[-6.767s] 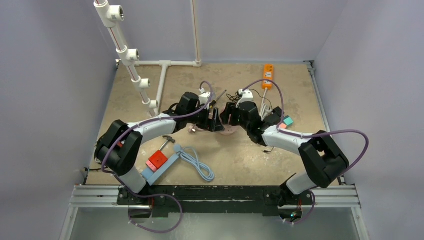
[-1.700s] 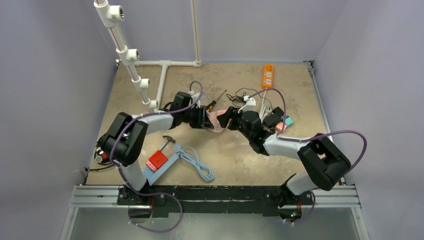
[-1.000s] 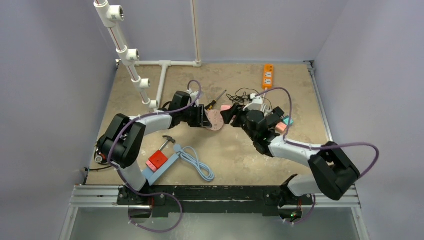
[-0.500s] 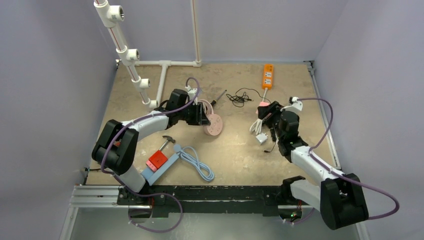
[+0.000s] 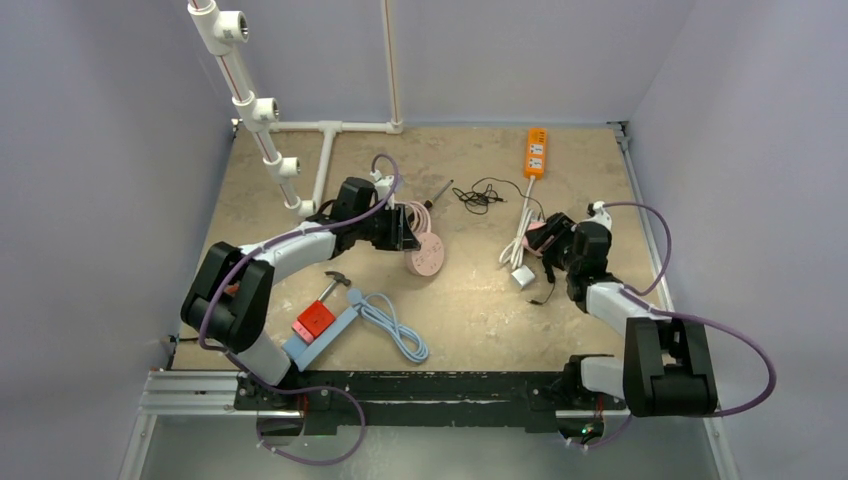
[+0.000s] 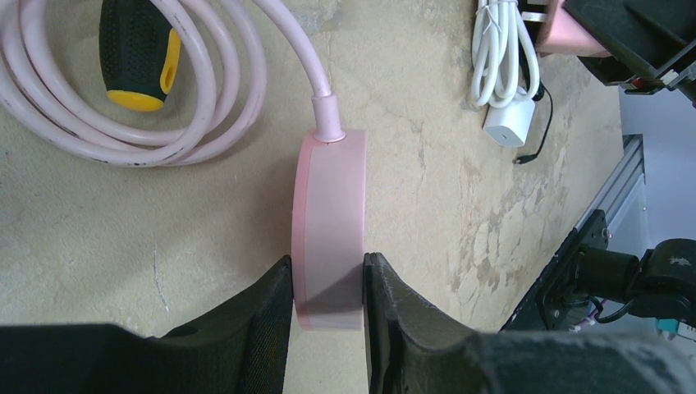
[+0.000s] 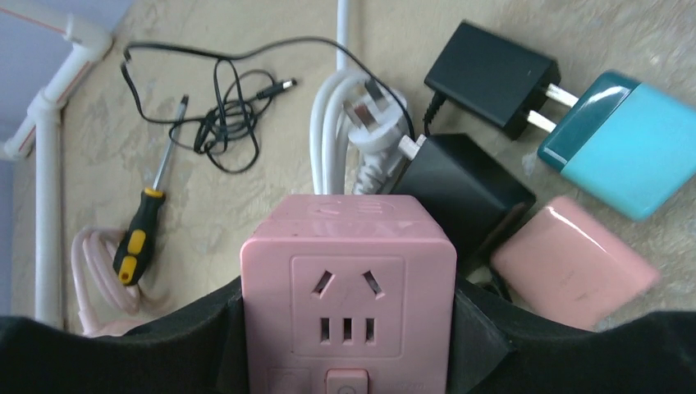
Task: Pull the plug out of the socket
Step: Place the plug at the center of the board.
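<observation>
My left gripper is to release the pink round socket on the bare table (image 5: 484, 228) (image 6: 410, 49), close beside the white cable bundle.
The socket (image 5: 426, 258) is a pink round disc with a pink cord; it is held tilted, with its holed face upward. My left gripper (image 6: 328, 283) is shut on its rim (image 6: 328, 205), one finger on each flat side, and shows at centre left from above (image 5: 408, 240). The plug (image 7: 349, 279) is a pink cube adapter with outlet holes on its face. My right gripper (image 7: 349, 336) is shut on the cube's two sides. From above, the cube (image 5: 537, 236) and right gripper (image 5: 548, 240) sit far right of the disc, fully apart from it.
A screwdriver (image 5: 432, 200) and the coiled pink cord (image 6: 98, 107) lie behind the disc. Under the cube are a white charger (image 5: 522, 276), black adapters (image 7: 492, 78), a teal block (image 7: 624, 139) and a pink block (image 7: 574, 263). Orange power strip (image 5: 537, 150) at back; white pipes (image 5: 262, 115) left.
The right gripper has carried the pink cube away to the right, off the disc, which had been joined to it mid-table. The left gripper has stayed shut on the disc.
</observation>
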You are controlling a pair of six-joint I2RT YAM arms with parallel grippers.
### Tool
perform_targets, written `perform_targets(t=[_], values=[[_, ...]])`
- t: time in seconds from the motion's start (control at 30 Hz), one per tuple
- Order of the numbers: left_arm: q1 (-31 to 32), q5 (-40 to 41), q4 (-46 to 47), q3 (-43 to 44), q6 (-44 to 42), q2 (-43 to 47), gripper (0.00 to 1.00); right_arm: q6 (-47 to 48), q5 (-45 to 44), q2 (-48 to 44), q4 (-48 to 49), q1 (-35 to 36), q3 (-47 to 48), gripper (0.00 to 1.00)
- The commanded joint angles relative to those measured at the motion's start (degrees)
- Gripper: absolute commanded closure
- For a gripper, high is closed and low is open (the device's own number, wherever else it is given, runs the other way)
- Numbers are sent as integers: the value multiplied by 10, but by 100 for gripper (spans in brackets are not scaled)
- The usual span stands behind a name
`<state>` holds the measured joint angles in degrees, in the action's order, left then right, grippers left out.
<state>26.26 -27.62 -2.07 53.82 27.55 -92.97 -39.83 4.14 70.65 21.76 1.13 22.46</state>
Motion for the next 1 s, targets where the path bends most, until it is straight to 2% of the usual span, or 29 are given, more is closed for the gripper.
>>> perform_targets(t=[0.0, 0.03, 0.17, 0.27, 0.53, 0.73, 0.97], values=[[-2, -7, 23, 23, -14, 20, 100, 5, 37, 7, 23, -9, 22, 41], [-2, -7, 23, 23, -14, 19, 100, 5, 35, 7, 22, -9, 22, 31], [-2, -8, 24, 23, -14, 17, 100, 1, 15, -8, 15, -9, 19, 17], [-2, -11, 27, 22, -8, 15, 100, 1, -16, -39, -3, -9, 20, 2], [12, -13, 52, 24, 14, 1, 100, 8, -110, -169, -65, -9, 38, 1], [20, -4, 83, 54, 30, -31, 100, 34, -95, -224, -44, -9, 47, 1], [50, 35, 118, 138, 35, -117, 100, 39, -62, -223, -1, -9, 37, 1]])
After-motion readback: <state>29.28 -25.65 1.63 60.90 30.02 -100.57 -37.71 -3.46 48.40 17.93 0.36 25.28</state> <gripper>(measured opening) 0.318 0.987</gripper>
